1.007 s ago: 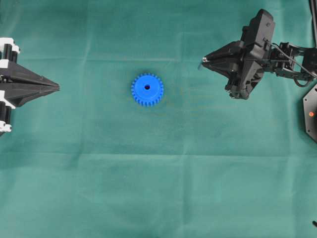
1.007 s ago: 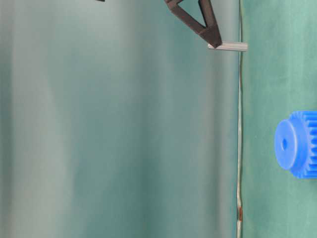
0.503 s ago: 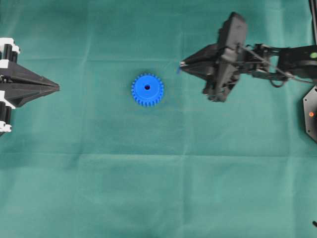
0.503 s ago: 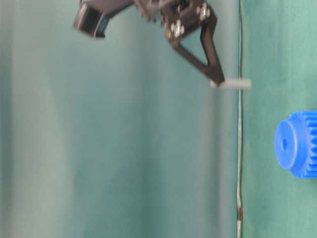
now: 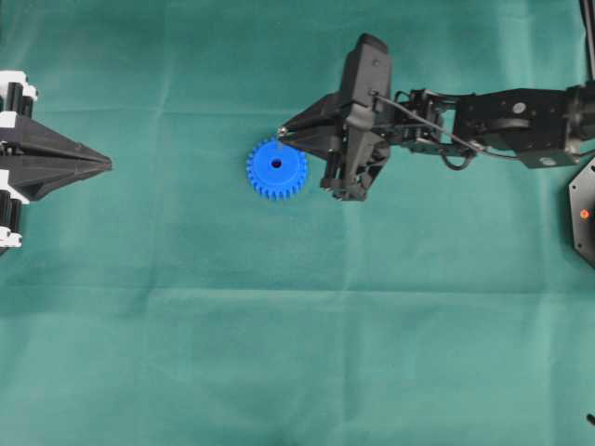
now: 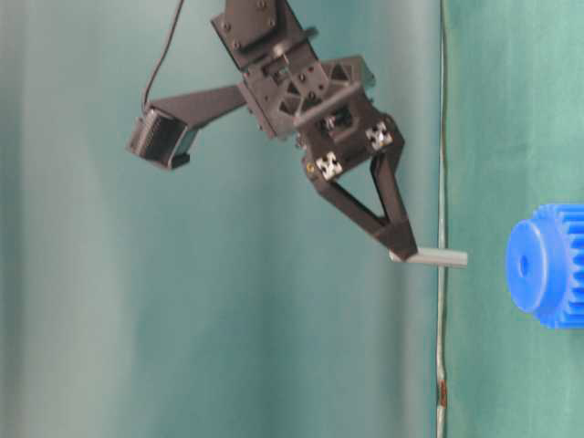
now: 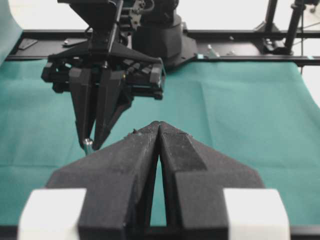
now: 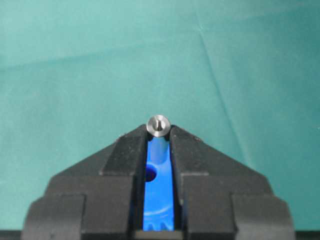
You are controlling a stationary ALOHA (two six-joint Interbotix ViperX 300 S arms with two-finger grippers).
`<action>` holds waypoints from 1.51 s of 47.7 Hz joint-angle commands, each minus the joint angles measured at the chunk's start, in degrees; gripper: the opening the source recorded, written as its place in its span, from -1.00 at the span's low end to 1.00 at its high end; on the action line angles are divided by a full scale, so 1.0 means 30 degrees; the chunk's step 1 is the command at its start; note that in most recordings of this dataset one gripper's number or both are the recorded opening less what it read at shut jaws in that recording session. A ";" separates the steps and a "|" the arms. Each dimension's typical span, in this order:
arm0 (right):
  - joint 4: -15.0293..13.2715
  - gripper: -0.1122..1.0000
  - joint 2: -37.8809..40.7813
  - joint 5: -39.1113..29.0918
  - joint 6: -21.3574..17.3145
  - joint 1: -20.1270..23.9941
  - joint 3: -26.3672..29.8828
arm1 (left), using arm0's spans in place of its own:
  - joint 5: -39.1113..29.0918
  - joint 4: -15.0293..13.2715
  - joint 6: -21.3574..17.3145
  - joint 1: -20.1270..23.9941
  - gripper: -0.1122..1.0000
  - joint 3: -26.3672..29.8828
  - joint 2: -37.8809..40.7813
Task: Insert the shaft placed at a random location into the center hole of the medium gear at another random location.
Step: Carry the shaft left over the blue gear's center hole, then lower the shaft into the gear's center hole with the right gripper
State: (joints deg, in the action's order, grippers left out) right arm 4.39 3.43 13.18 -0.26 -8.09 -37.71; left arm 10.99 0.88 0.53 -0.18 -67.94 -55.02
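The shaft, now hanging just above the gear's hub, will be released upright by my right gripper in the dark center hole of the bright blue medium gear (image 5: pixel 276 163) (image 8: pixel 150 174).
The medium gear (image 5: pixel 276 168), bright blue and toothed, lies flat on the green cloth with its dark center hole (image 5: pixel 276 163) facing up. My right gripper (image 5: pixel 282 133) is shut on the shaft (image 6: pixel 436 258), a small silver pin held at its fingertips and pointing at the cloth. The pin's free end hangs a short way above the gear's hub (image 6: pixel 525 265), not touching it. In the right wrist view the shaft (image 8: pixel 159 125) shows end-on, and the center hole (image 8: pixel 151 175) sits between the jaws, just short of it. My left gripper (image 5: pixel 107 163) rests shut and empty at the far left.
Green cloth (image 5: pixel 297 353) covers the table all round the gear. A black device with a red light (image 5: pixel 584 214) sits at the right edge. The right arm (image 5: pixel 502 116) stretches in from the right. A black frame (image 7: pixel 240 37) borders the cloth's far side.
My right gripper has carried the shaft leftward from the right side to over the gear, level with its hub. The gear and left gripper have not moved.
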 commanded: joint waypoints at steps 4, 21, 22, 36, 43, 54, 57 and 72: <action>-0.0059 -0.57 0.0088 -0.0146 0.0352 0.0205 0.0879 | 0.0088 0.0029 0.0000 0.0029 -0.80 0.0293 0.0146; -0.0059 -0.57 0.0117 -0.0205 0.0322 0.0205 0.0850 | 0.0088 0.0059 0.0000 0.0029 -0.80 0.0293 0.0146; -0.0059 -0.57 0.0117 -0.0205 0.0322 0.0205 0.0850 | 0.0088 0.0059 0.0000 0.0029 -0.80 0.0293 0.0146; 0.0059 -0.57 0.0615 -0.0117 0.0176 0.0234 0.0791 | 0.0088 0.0059 0.0000 0.0029 -0.80 0.0293 0.0146; 0.0117 -0.57 0.1201 -0.0117 0.0176 0.0352 0.0879 | 0.0088 0.0059 0.0000 0.0029 -0.80 0.0293 0.0146; 0.0234 -0.57 0.1816 -0.0029 0.0146 0.0381 0.0879 | 0.0088 0.0059 0.0000 0.0029 -0.80 0.0293 0.0146; 0.0234 -0.57 0.1963 0.0117 0.0146 0.0381 0.0850 | 0.0088 0.0059 0.0000 0.0029 -0.80 0.0264 0.0146; 0.0234 -0.57 0.2344 0.0352 0.0146 0.0381 0.0908 | 0.0088 0.0059 0.0000 0.0029 -0.80 0.0264 0.0146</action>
State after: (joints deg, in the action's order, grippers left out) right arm 4.92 11.16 13.36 -0.18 -6.94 -36.21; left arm 10.99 0.88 0.53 -0.18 -67.94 -55.02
